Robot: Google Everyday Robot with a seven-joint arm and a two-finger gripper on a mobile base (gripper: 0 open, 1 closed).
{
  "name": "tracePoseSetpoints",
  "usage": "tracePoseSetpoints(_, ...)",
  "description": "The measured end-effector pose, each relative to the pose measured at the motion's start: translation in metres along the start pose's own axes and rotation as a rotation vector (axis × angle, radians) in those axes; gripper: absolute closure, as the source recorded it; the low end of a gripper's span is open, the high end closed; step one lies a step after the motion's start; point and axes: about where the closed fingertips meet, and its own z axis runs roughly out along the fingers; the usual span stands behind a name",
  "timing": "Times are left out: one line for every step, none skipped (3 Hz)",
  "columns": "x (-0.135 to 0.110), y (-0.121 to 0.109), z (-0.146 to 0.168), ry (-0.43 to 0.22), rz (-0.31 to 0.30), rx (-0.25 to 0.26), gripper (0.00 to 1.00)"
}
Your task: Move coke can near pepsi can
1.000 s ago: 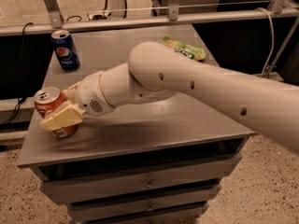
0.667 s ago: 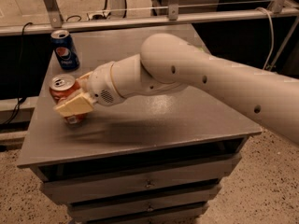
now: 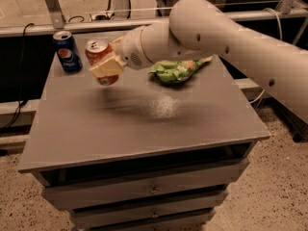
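My gripper is to let go of the coke can, now lifted a little above the table, on the table, right up against the pepsi can's side (image 3: 91,69) facing the green snack bag.
The coke can (image 3: 98,53), red-orange with a silver top, is held upright in my gripper (image 3: 107,67), lifted a little above the grey table top (image 3: 144,114) at its far left. The cream fingers (image 3: 105,69) are closed around the can's middle and partly hide it. The pepsi can (image 3: 67,51), dark blue with a round logo, stands upright at the table's far left corner, just left of the coke can with a small gap between them. My white arm reaches in from the right.
A green crumpled snack bag (image 3: 175,70) lies at the far middle of the table, right of the gripper and partly behind the arm. The table has drawers (image 3: 154,189) below its front edge. A metal rail and cables run behind it.
My gripper has carried the coke can from the table's near left up and towards the back, ending right beside the pepsi can. The pepsi can has not moved.
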Motion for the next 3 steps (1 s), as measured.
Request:
tracePoseSetpoints(0.002, -0.053, 0.014, 0.032, 0.003, 0.059, 1.0)
tracePoseSetpoints(-0.002, -0.078, 0.039, 0.034, 0.027, 0.076, 1.0)
tracePoseSetpoints(-0.008, -0.088, 0.065, 0.036, 0.055, 0.082, 1.0)
